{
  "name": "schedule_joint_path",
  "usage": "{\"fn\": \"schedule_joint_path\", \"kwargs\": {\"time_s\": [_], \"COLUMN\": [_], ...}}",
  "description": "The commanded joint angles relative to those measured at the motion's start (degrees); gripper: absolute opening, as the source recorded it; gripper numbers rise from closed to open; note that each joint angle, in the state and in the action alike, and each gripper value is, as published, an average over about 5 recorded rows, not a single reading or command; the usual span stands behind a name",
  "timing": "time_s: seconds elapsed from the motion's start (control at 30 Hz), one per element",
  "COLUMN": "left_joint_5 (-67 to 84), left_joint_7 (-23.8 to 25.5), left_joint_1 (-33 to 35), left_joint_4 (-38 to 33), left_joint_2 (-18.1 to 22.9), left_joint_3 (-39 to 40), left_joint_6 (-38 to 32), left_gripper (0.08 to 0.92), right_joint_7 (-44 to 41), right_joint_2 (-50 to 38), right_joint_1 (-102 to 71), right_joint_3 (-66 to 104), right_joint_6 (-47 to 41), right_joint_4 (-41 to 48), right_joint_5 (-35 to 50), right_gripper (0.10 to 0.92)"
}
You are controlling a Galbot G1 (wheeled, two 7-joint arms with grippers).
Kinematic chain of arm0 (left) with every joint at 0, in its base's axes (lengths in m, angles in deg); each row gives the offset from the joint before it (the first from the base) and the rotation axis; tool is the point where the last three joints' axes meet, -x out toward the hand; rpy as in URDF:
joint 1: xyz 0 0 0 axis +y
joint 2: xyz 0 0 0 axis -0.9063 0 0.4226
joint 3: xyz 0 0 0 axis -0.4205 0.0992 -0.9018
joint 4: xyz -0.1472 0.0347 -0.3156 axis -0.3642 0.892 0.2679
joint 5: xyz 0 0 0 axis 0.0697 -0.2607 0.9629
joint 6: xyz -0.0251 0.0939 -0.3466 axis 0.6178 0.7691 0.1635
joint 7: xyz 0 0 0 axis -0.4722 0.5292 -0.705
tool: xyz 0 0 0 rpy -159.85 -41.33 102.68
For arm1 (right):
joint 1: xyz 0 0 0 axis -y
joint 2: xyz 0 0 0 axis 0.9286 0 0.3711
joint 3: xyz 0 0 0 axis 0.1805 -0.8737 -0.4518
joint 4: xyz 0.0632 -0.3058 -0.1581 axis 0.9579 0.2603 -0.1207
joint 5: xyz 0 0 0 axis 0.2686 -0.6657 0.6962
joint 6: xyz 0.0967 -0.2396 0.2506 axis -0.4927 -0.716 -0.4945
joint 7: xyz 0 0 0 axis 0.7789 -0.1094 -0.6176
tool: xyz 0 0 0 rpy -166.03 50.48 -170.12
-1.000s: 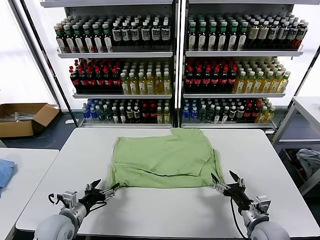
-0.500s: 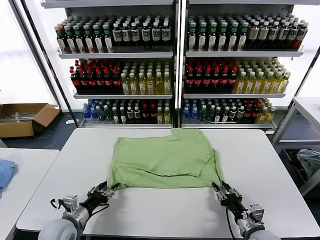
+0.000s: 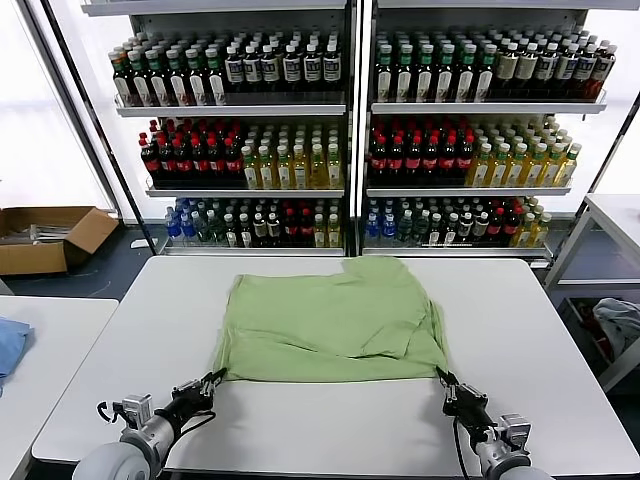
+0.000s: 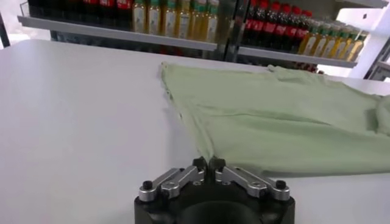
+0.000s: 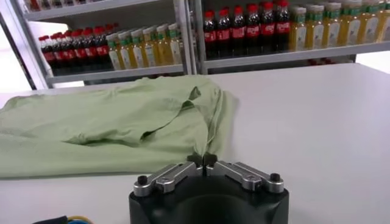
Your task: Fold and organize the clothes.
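Next, I will let go of the light green shirt's corner, a little higher than it is now, with my right gripper over the white table (image 3: 461, 443), close to the table's near edge.
A light green shirt (image 3: 335, 318) lies folded and flat on the white table (image 3: 320, 430), plain side up. My left gripper (image 3: 215, 378) is shut on the shirt's near left corner, and the pinched fabric shows between its fingertips (image 4: 208, 163) in the left wrist view. My right gripper (image 3: 441, 377) is shut on the near right corner, where the fabric (image 5: 122, 122) runs into the closed tips (image 5: 202, 159). Both corners sit low on the table.
Shelves of bottles (image 3: 340, 130) stand behind the table. A cardboard box (image 3: 45, 235) sits on the floor at far left. A second table with a blue cloth (image 3: 10, 345) is to the left, and a grey-white bundle (image 3: 618, 325) lies at right.
Both grippers closed from wide open onto the shirt's near corners and pulled slightly toward me, drawing the near hem straighter.
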Motion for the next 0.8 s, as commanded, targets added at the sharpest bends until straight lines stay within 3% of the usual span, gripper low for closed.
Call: {"fn": "schedule_joint_path", "kwargs": {"time_s": [0.03,0.4,0.8], "left_joint_5": [0.61,-1.66,-0.39], "left_joint_7": [-0.38,-1.09,-2.45], "left_joint_1": [5.03,15.19,27.55], "left_joint_4": [-4.78,-12.87,-21.57], "left_joint_2": [-0.95,0.68,3.50], "left_joint_3": [-1.53,-5.59,-11.00], "left_joint_6": [-0.02,-1.33,2.48], "left_gripper": [0.087,0.087,0.087], "right_joint_7": [-0.25,-0.91,-0.27], "right_joint_2": [0.23,4.02,5.81], "right_joint_1": [-4.44,-21.72,-29.70], "right_joint_3": [0.49,4.89,7.26], "right_joint_6": [0.07,0.27,-1.56], "right_joint_4": [-4.81,-17.25,-22.10], "right_joint_5": [-0.07,-4.49,-8.74], "right_gripper": [0.114,0.114,0.114]}}
